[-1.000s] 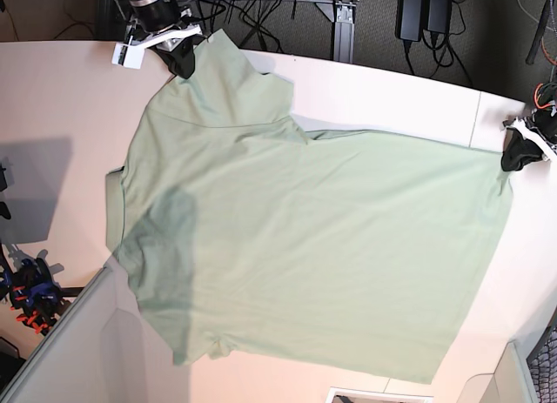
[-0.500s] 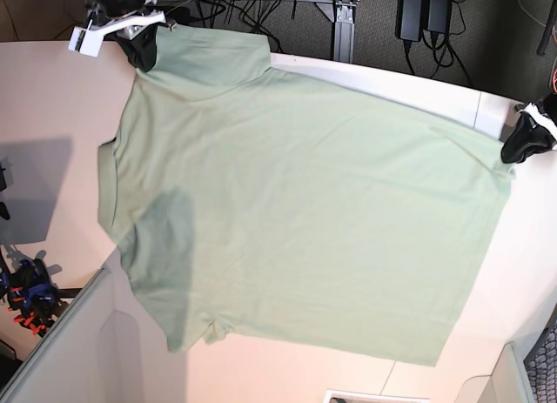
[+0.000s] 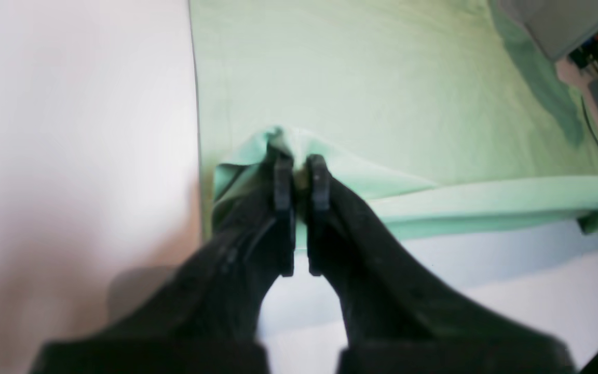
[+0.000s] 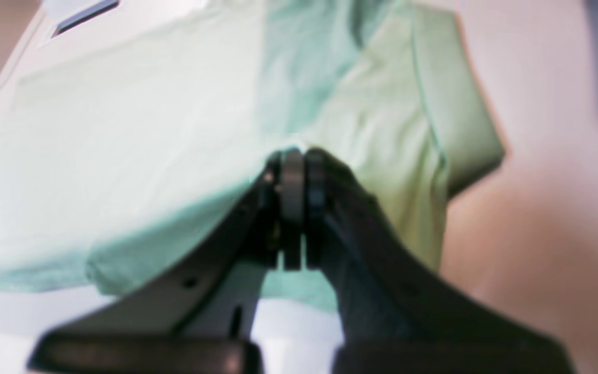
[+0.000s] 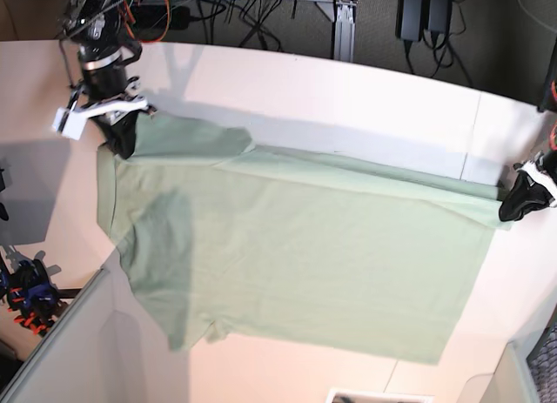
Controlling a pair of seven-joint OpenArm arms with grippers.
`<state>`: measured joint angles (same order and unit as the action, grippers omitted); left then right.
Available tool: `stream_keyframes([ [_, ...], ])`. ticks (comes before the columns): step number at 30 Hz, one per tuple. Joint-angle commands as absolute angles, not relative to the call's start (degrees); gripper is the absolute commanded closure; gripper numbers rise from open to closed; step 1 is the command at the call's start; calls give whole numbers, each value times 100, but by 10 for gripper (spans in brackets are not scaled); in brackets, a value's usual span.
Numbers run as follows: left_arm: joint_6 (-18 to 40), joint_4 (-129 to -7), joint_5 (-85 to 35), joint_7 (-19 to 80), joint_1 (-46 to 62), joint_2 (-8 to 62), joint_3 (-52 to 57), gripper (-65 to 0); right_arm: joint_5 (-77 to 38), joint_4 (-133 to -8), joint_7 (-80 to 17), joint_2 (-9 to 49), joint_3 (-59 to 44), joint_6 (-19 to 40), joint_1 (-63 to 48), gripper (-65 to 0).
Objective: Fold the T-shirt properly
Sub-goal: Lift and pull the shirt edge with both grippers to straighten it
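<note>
The robot's right gripper should release the T-shirt's far shoulder edge on the spread T-shirt (image 5: 143, 221) (image 4: 357, 62), a little further outward than it is now. That shoulder edge is now held beside a sleeve.
The pale mint-green T-shirt (image 5: 296, 255) lies spread across the white table (image 5: 365, 98), its far long edge lifted and turned over toward the front. My left gripper (image 5: 513, 210) is at the base view's right, shut on the T-shirt's far hem corner (image 3: 278, 140); the black fingers (image 3: 283, 182) pinch cloth. My right gripper (image 5: 122, 140) is at the base view's left, shut on the T-shirt's far shoulder edge (image 4: 288, 143), beside a sleeve (image 4: 460, 124). The collar and buttons are not visible.
Cables and black boxes (image 5: 422, 11) hang behind the table's far edge. A grey panel (image 5: 78, 342) runs along the front left corner, with red and blue clamps (image 5: 30, 298) beside it. The right arm's shadow (image 5: 35, 185) falls on the table's left.
Both grippers have come forward and down with the T-shirt's far edge, folding that edge over the body; the shirt now covers less of the far table.
</note>
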<state>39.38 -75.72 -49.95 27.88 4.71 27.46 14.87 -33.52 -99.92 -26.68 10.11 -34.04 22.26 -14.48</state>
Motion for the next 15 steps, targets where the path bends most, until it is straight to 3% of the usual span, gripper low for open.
stream_keyframes([
  [1,4000,-7487,-5074,2565,307,2842,1492,0,-3387,-9974,-2486,1186,-3376,2233,-1271,0],
  [6,4000,-6936,-5072,2482,-145,2842,1452,0,-3293,-9452,-2486,1546,-2974,2233,-701,0],
  [15,4000,-6313,-4456,1920,-757,2825,867,0,-2880,-8965,-2438,1638,-2556,2233,99,0],
])
